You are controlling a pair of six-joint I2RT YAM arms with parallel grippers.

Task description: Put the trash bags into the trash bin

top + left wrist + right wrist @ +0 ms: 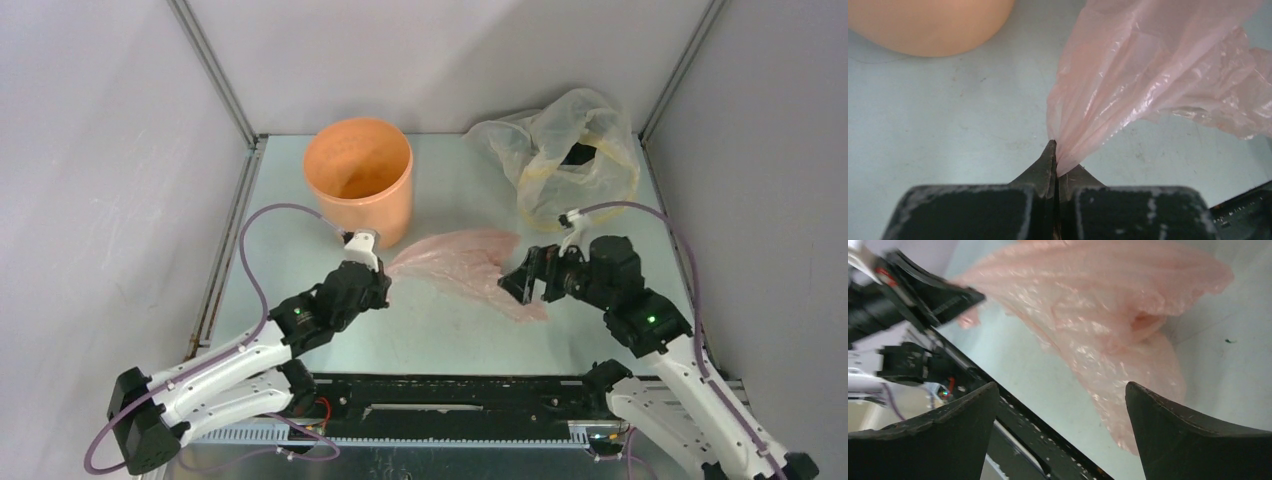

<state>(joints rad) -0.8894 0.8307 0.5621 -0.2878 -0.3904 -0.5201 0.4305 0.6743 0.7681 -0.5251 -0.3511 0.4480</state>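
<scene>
My right gripper should grab the bag's folded far edge (508, 240) and pull the bag wide, since the pale pink trash bag hangs bunched from my left gripper.
The pale pink trash bag (465, 265) lies crumpled on the table between my two grippers. My left gripper (385, 275) is shut on the bag's gathered left end, and in the left wrist view the plastic (1158, 65) fans out from the closed fingertips (1055, 150). My right gripper (522, 278) stands open at the bag's right end. In its wrist view the bag (1108, 315) spreads beyond the wide-apart fingers (1060, 385), which hold nothing. The orange trash bin (375, 215) stands upright just behind my left gripper, and its wall (933, 25) shows in the left wrist view.
A larger clear yellowish bag (565, 150) with dark contents sits at the back right, behind my right arm. Grey walls close in the table on three sides. A black rail (450, 385) runs along the near edge.
</scene>
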